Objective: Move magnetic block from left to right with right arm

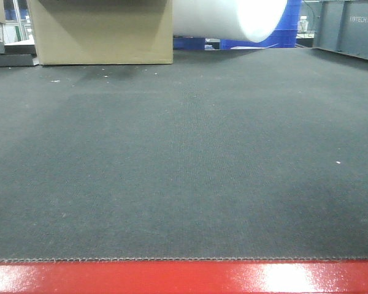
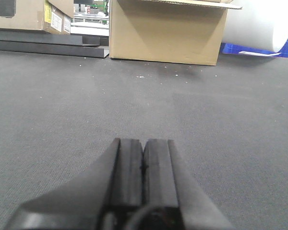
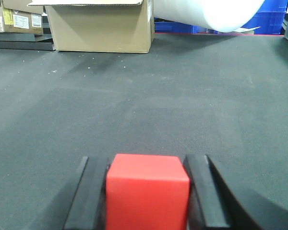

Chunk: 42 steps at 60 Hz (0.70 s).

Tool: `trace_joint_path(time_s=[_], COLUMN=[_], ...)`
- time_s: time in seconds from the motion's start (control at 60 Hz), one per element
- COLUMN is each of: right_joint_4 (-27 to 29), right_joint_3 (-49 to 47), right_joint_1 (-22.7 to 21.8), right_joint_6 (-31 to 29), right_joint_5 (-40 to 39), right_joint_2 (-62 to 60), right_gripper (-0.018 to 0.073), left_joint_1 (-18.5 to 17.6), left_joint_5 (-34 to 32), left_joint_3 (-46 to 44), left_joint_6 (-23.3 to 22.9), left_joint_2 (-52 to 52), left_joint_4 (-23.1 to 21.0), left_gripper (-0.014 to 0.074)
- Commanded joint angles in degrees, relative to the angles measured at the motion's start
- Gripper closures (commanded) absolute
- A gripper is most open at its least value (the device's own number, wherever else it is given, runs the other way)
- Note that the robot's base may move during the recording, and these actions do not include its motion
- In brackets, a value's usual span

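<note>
My right gripper should set the magnetic block down on the open carpet midway (image 1: 181, 156) between the cardboard box and the red edge.
In the right wrist view the magnetic block (image 3: 147, 196), a plain red cube, sits between the two black fingers of my right gripper (image 3: 146, 160). Both fingers press against its sides, so the gripper is shut on it, well above the dark grey carpet (image 3: 149, 96). In the left wrist view my left gripper (image 2: 143, 142) is shut, its pads pressed together with nothing between them, also held up well above the carpet. In the front view neither gripper nor the block shows.
A cardboard box (image 1: 101, 30) stands at the back left, with a white roll (image 1: 230, 18) and blue crates (image 1: 294, 24) behind. A grey cabinet (image 1: 349, 27) is at the back right. A red edge (image 1: 184, 278) runs along the front of the carpet.
</note>
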Motion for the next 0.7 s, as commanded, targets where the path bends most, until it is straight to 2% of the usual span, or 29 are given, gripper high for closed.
trace_joint_path(time_s=[0.0, 0.567, 0.684], right_joint_4=[-1.09, -1.09, 0.46], right_joint_3=[-1.40, -1.40, -2.13], right_joint_1=[-0.25, -0.25, -0.25], right_joint_6=[-0.35, -0.35, -0.35], right_joint_5=[-4.97, -6.12, -5.84], right_joint_2=[0.83, 0.83, 1.27], right_gripper=[0.0344, 0.0344, 0.0344], left_joint_1=[0.02, 0.02, 0.02], left_joint_5=[-5.19, -5.19, -5.19], left_joint_3=[0.49, 0.49, 0.49], left_joint_6=[-0.25, -0.25, -0.25], left_joint_2=[-0.70, -0.70, -0.70], left_joint_4=[0.00, 0.00, 0.00], left_gripper=[0.0713, 0.0713, 0.0713])
